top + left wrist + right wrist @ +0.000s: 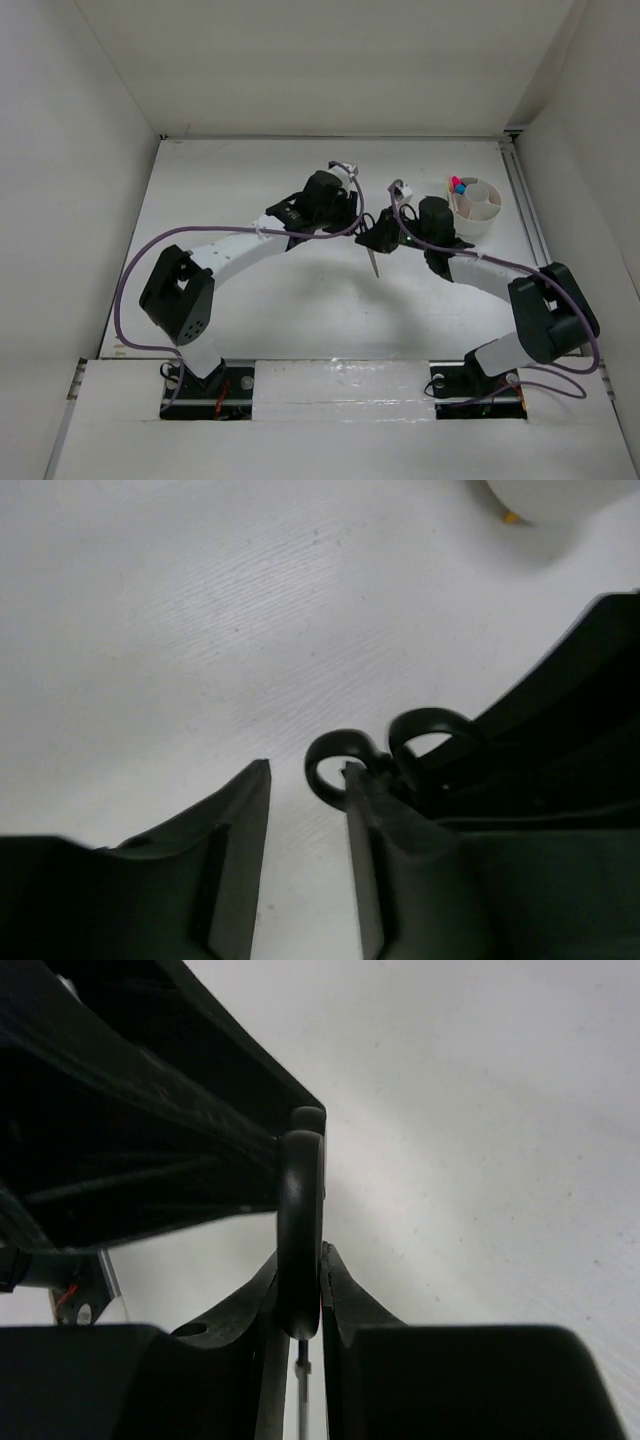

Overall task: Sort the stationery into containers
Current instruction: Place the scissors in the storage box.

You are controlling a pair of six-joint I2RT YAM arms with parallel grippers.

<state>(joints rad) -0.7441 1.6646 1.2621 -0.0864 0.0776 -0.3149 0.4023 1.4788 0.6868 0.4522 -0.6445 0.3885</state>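
My right gripper is holding the black-handled scissors. It will let go of them in the compartment (481, 197) beside the blue item in the round white organizer.
The black-handled scissors (373, 260) hang blade-down above the table's middle. My right gripper (386, 236) is shut on one handle loop; in the right wrist view the loop (300, 1190) stands edge-on between the closed fingers of that gripper (300, 1260). My left gripper (350, 218) is open and empty just left of the scissors. In the left wrist view both handle loops (335, 765) show just past the left gripper (306, 772), beside its right finger. The round white organizer (478, 207) stands at the far right and holds pink and blue items (457, 185).
The organizer's edge (560, 495) with a yellow tip beside it shows at the top right of the left wrist view. The left arm's black body (130, 1120) fills the upper left of the right wrist view. White walls enclose the table (250, 170).
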